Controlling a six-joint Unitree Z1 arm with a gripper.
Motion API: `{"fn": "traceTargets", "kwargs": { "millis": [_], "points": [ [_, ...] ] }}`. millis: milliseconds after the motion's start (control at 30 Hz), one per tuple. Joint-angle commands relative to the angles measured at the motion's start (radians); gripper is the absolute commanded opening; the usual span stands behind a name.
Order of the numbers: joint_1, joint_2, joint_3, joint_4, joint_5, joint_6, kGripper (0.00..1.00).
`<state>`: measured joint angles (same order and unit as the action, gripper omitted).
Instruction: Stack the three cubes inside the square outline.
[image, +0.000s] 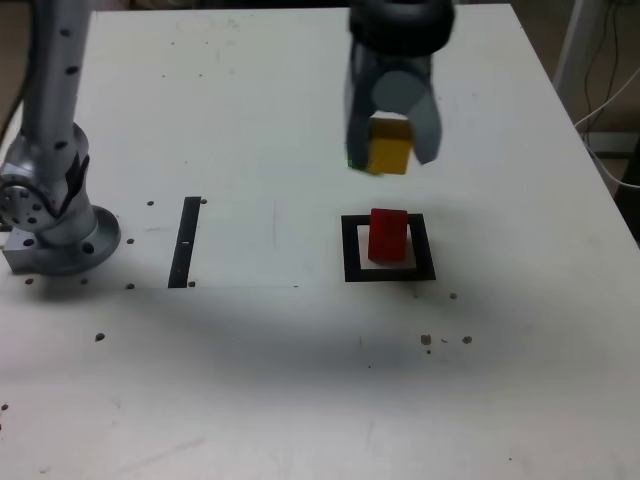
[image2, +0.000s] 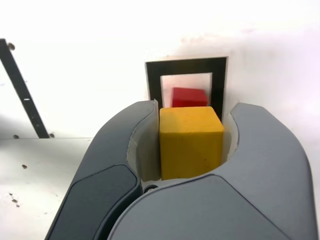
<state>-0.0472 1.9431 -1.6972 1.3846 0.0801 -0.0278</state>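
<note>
Next, my gripper lets go of the yellow cube on top of the red cube (image: 391, 207) (image2: 190, 96) inside the square outline.
My gripper (image: 392, 150) is shut on the yellow cube (image: 390, 148) and holds it in the air, just beyond the square outline (image: 352, 250). Inside the outline's white centre sits the red cube (image: 388, 235), apart from the yellow one. In the wrist view the yellow cube (image2: 191, 142) fills the gap between the grey fingers (image2: 125, 135) of the gripper (image2: 192, 115). Past it lie the red cube (image2: 189, 97) and the black outline (image2: 152, 80). A green sliver (image: 352, 160) shows by one finger; the rest of the green cube is hidden behind the gripper.
A thin black bar (image: 186, 240) lies on the white table at the exterior view's left, also in the wrist view (image2: 22, 90). The arm's metal base (image: 55, 220) stands at the far left. Cables (image: 610, 100) hang beyond the table's right edge.
</note>
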Motion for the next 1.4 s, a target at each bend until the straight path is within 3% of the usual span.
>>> {"fn": "traceTargets", "kwargs": {
  "millis": [0,200,467,1367],
  "points": [
    [-0.004,-0.027,0.053,-0.038,-0.007,-0.003,0.29],
    [-0.010,-0.073,0.165,-0.139,-0.028,0.000,0.29],
    [-0.019,-0.070,0.219,-0.208,-0.024,0.004,0.29],
    [-0.051,0.008,0.206,-0.266,-0.036,0.003,0.29]
  ]
}}
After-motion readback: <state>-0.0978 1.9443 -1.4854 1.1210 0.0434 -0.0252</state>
